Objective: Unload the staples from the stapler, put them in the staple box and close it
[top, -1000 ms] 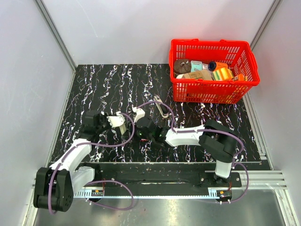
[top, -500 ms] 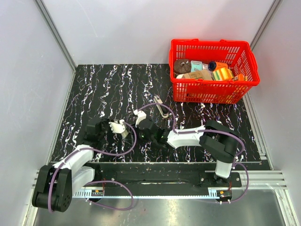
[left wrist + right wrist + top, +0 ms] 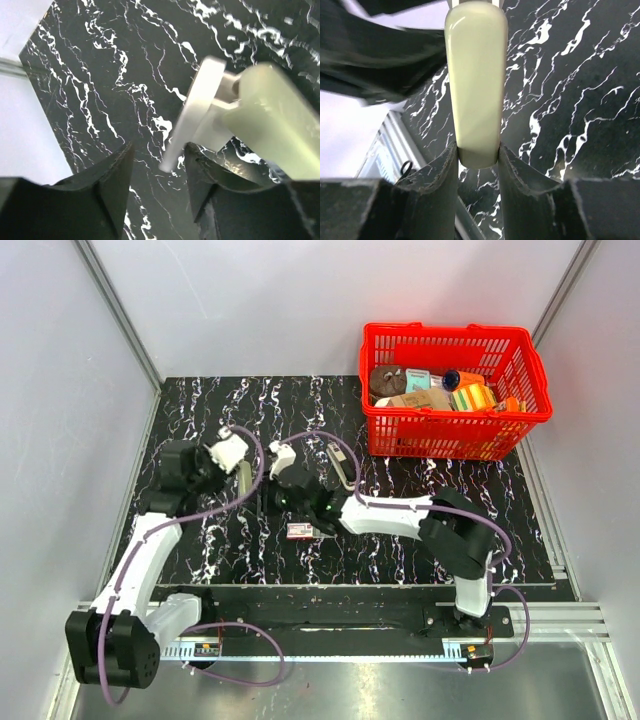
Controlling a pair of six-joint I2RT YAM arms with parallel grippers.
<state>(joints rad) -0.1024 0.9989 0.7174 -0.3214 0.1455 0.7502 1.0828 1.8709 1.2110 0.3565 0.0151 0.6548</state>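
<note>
Next, I set the pale green piece on the mat (image 3: 239, 491) between my left gripper and the red-and-white box, using my right gripper.
My right gripper (image 3: 477, 150) is shut on the near end of a pale green elongated piece (image 3: 475, 75), which it holds above the black marbled mat. A flat silver arm (image 3: 192, 115) sticks out from that piece (image 3: 270, 115). The arm's tip lies between the fingers of my open left gripper (image 3: 160, 150), close to its right finger. In the top view the piece (image 3: 243, 480) hangs between my left gripper (image 3: 238, 462) and right gripper (image 3: 255, 492). The slim silver-topped stapler (image 3: 343, 468) lies on the mat, apart from both grippers.
A small red-and-white box (image 3: 300, 530) lies on the mat (image 3: 200, 410) in front of my right arm. A red basket (image 3: 455, 430) full of items stands at the back right. Grey walls close in the left and right sides.
Both grippers moved away from the near edge and to the left, carrying the pale green piece. The red-and-white box, earlier under my right gripper, now lies uncovered.
</note>
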